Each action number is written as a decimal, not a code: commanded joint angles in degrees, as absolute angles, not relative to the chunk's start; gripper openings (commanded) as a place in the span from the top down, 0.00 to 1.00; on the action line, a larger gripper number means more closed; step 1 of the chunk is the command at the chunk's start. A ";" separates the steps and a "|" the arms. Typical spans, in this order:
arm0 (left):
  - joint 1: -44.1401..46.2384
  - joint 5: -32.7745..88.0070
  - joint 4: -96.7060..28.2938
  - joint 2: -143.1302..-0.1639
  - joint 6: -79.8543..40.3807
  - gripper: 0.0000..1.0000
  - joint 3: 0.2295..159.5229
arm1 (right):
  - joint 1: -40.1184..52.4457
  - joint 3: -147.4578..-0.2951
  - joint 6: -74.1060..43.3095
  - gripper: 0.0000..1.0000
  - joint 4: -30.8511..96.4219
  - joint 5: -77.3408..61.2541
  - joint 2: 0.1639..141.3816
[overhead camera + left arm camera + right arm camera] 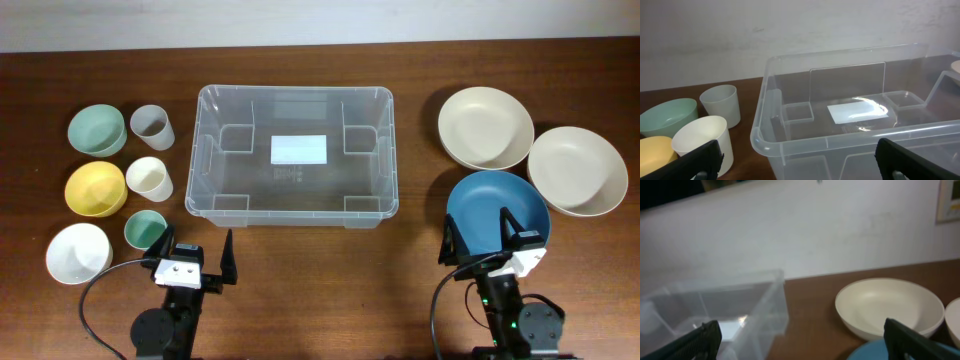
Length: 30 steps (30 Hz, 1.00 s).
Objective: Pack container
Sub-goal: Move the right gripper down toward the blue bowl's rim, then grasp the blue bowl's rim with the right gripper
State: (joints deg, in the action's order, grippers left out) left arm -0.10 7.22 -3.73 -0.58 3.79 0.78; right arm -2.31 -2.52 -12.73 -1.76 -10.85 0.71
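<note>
My right gripper is going to take hold of the blue bowl by the bowl's near rim (542, 237), on the side facing away from the clear container.
The large clear plastic container (295, 155) stands empty at the table's middle, a white label on its bottom. It also shows in the left wrist view (850, 135) and at the left of the right wrist view (730, 310). My left gripper (196, 262) is open and empty, near the front edge, just below the container's left corner. My right gripper (482, 238) is open and empty, its fingers high above the near part of a blue bowl (497, 210).
Left of the container stand a green bowl (97, 129), a yellow bowl (96, 188), a white bowl (78, 252), a grey cup (153, 126), a cream cup (149, 178) and a small teal cup (145, 230). Two cream bowls (485, 127) (577, 169) lie at the right.
</note>
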 commanded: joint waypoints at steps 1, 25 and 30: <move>-0.45 7.03 -3.95 -0.34 3.46 0.00 0.51 | -1.78 -12.45 -16.49 0.01 1.65 -8.84 1.91; -0.45 7.03 -3.95 -0.34 3.46 0.00 0.51 | -16.21 -56.80 -48.53 0.01 70.63 5.87 56.71; -0.45 7.03 -3.95 -0.34 3.46 0.00 0.51 | -26.46 -54.83 -46.68 0.01 71.24 5.37 58.81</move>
State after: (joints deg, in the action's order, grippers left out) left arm -0.10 7.05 -3.79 -0.58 3.79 0.78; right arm -21.28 -56.05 -44.47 70.98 3.29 58.06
